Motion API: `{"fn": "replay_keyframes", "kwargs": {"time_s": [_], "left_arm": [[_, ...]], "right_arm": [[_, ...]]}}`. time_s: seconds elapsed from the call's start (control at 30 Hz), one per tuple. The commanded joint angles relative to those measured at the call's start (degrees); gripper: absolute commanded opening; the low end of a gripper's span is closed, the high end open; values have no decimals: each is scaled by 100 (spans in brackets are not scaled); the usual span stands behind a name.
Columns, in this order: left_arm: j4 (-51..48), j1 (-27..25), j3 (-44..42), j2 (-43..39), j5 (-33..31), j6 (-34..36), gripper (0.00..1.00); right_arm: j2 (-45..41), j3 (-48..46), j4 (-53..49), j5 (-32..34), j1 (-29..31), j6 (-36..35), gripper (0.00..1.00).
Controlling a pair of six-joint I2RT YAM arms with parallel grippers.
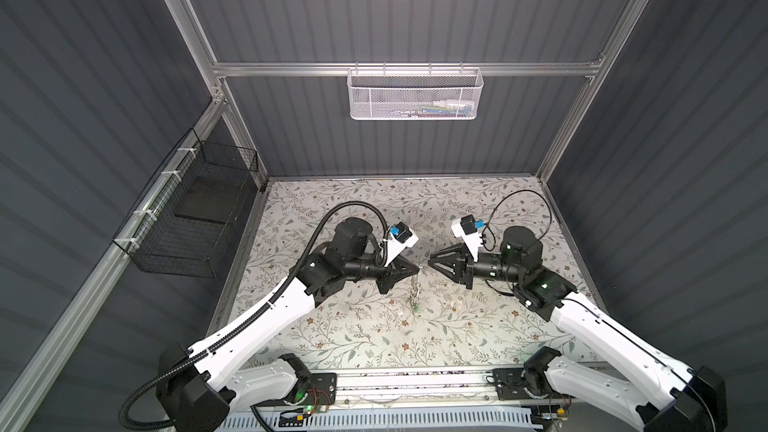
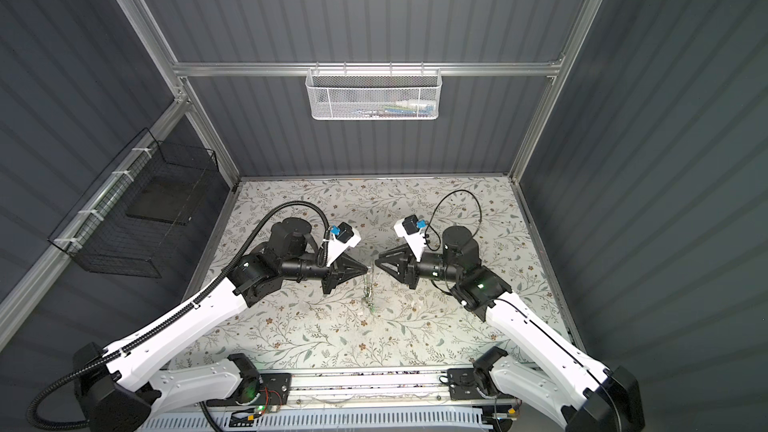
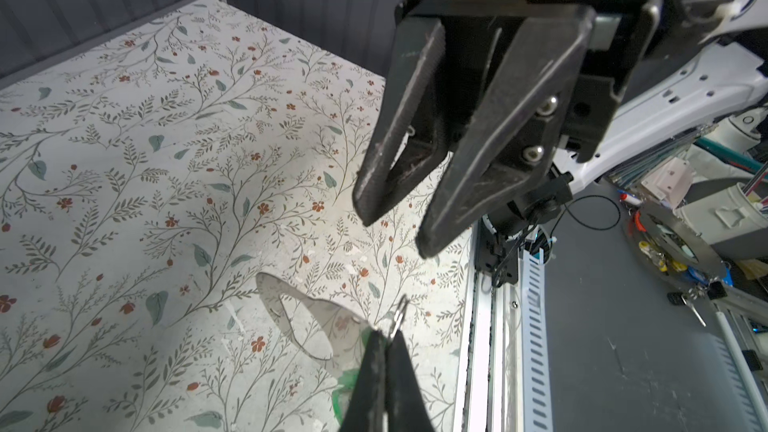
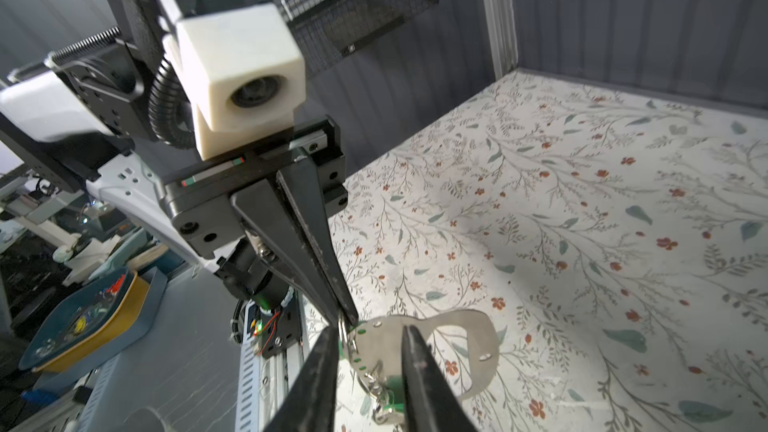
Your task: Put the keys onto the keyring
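The split ring is mostly covered by my left gripper's fingers, so next my right gripper pinches its protruding edge (image 3: 401, 304) while my left gripper opens and regrasps it.
The keyring (image 4: 457, 338), a flat grey metal loop, hangs over the middle of the floral table and shows edge-on in both top views (image 1: 415, 286) (image 2: 366, 288). My left gripper (image 3: 384, 332) (image 4: 351, 317) (image 1: 417, 270) is shut on its top end, and a small silver split ring (image 3: 399, 312) pokes out between the fingertips. Green keys (image 4: 392, 407) (image 3: 345, 388) (image 1: 415, 307) dangle below the loop. My right gripper (image 4: 370, 327) (image 3: 395, 230) (image 1: 431, 261) faces the left one, open. Its fingers are still a little short of the keyring, to its right, without gripping it.
The table (image 1: 357, 338) has a floral cover and walls on three sides. A white mesh basket (image 1: 414, 93) hangs on the rear rail. A black wire basket (image 1: 187, 218) hangs on the left wall. A metal rail (image 1: 415, 380) runs along the table's front edge.
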Motion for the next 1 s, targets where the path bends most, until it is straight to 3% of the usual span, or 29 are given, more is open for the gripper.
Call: {"fn": "replay_keyframes", "kwargs": {"time_s": [0.0,0.7,0.97], "left_arm": [[-428,-17,230,5,138,452,0],[-495,-20,303,98,318,474,0],[-480,-20,323,111,339,465,0]], "right_arm": [[171,256,-466,-250,151,-308,31],[651,641,-840,-488,379,-502,23],[935,712,-909,-514,450,-558,15]]}}
